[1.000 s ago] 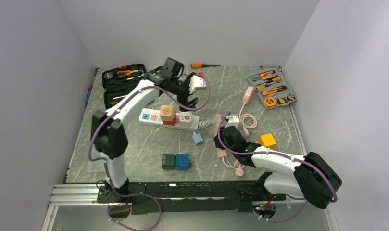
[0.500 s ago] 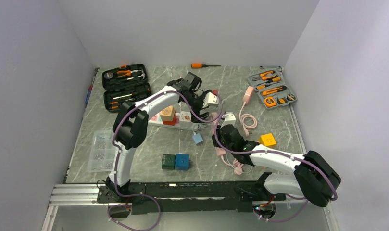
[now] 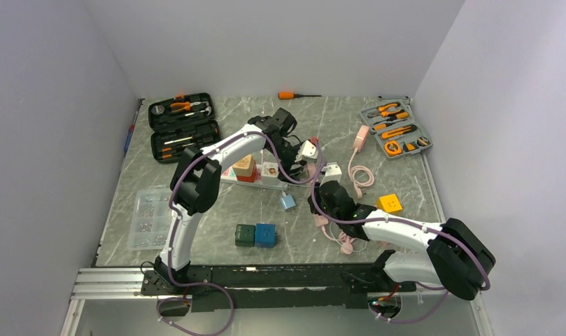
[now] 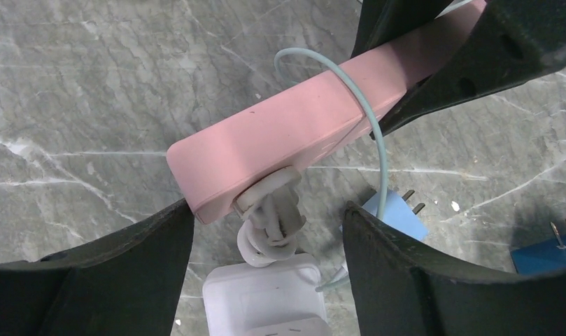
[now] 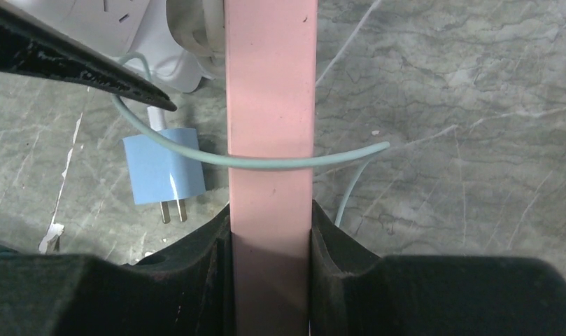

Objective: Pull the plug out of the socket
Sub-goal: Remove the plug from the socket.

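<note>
My left gripper's finger is at the corner of the slanting pink socket strip, so I need to straighten the pink socket strip before my left gripper closes on the white plug (image 4: 274, 210).
A pink socket strip (image 5: 271, 105) runs straight up the right wrist view, and my right gripper (image 5: 271, 238) is shut on it, both pads pressed to its sides. A white plug (image 4: 269, 210) with a thick white cord sits in the strip's end (image 4: 294, 133). My left gripper (image 4: 269, 241) is open astride that plug, with a gap on each side; its left finger (image 4: 126, 266) is close to the strip's corner. From above, both grippers meet right of the table's centre, left (image 3: 304, 162) and right (image 3: 322, 192).
A white adapter block (image 4: 262, 297) and a blue charger (image 4: 395, 217) with a pale blue cable lie under the plug. A white power strip (image 3: 217, 170) with coloured plugs is to the left. Tool cases (image 3: 182, 122) (image 3: 395, 129), cubes (image 3: 255, 234) (image 3: 390, 203), a screw box (image 3: 147, 217) surround.
My left arm has swung from the back of the table down and right to the pink socket, and its jaws have narrowed around the white plug. The right gripper kept its hold, barely moving.
</note>
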Motion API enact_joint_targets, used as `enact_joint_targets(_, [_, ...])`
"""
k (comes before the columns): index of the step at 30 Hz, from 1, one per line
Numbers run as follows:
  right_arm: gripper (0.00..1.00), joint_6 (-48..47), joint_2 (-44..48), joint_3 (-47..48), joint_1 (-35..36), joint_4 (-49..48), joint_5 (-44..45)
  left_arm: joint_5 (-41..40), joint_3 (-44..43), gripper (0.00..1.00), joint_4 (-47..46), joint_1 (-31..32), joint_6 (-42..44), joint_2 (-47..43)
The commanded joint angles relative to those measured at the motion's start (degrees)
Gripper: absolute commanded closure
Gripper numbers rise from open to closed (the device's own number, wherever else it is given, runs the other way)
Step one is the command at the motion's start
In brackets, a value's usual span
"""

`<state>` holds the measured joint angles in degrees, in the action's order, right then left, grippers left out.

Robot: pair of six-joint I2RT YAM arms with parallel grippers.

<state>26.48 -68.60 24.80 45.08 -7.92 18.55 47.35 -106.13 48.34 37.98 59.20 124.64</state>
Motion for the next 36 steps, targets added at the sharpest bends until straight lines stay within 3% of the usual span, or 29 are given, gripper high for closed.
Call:
enact_joint_targets(1, [1.0, -2.3, 2.7, 3.3, 0.6, -7.8, 0.0, 4.5, -1.9, 0.24, 3.6, 1.7, 1.4, 1.2])
enact_joint_targets(7, [1.0, -2.9, 4.3, 2.6, 0.6, -9.2, 0.6, 4.6, -2.0, 0.33, 3.4, 1.9, -0.1, 2.3])
enact_joint_targets(10, [1.0, -1.8, 4.8, 1.0, 0.7, -10.8, 1.3, 5.1, -3.0, 0.52, 3.2, 1.8, -1.8, 3.0])
enact_joint_targets(12, [1.0, -0.5, 5.0, -0.3, 1.2, -11.7, 2.2, 5.8, -3.0, 0.57, 2.9, 1.5, -3.1, 3.1])
enact_joint_targets(16, [1.0, 1.0, 5.1, -1.7, 3.5, -12.8, 5.8, 6.8, -1.5, 0.5, 1.3, 1.0, -6.1, 3.0])
enact_joint_targets(20, [1.0, 0.2, 6.0, -1.2, 6.7, -13.5, 10.9, 7.4, 0.2, 0.26, 2.0, 0.8, -6.7, 2.5])
enact_joint_targets(24, [1.0, -0.5, 8.0, -0.5, 7.4, -13.6, 12.8, 9.8, 2.6, 0.22, 1.2, -0.1, -6.7, 1.2])
enact_joint_targets(27, [1.0, -0.3, 9.0, -1.4, 7.4, -15.3, 13.3, 11.4, 0.8, 0.31, 4.3, -1.0, -5.4, 2.3])
enact_joint_targets(32, [1.0, 1.3, 7.6, -3.1, 7.4, -17.6, 13.0, 13.2, -1.2, 0.61, 8.1, -2.6, -4.5, 3.6])
enact_joint_targets(36, [1.0, 3.0, 4.5, -3.2, 7.4, -17.1, 11.6, 13.4, 2.0, 0.68, 4.4, -3.6, -5.7, 0.6])
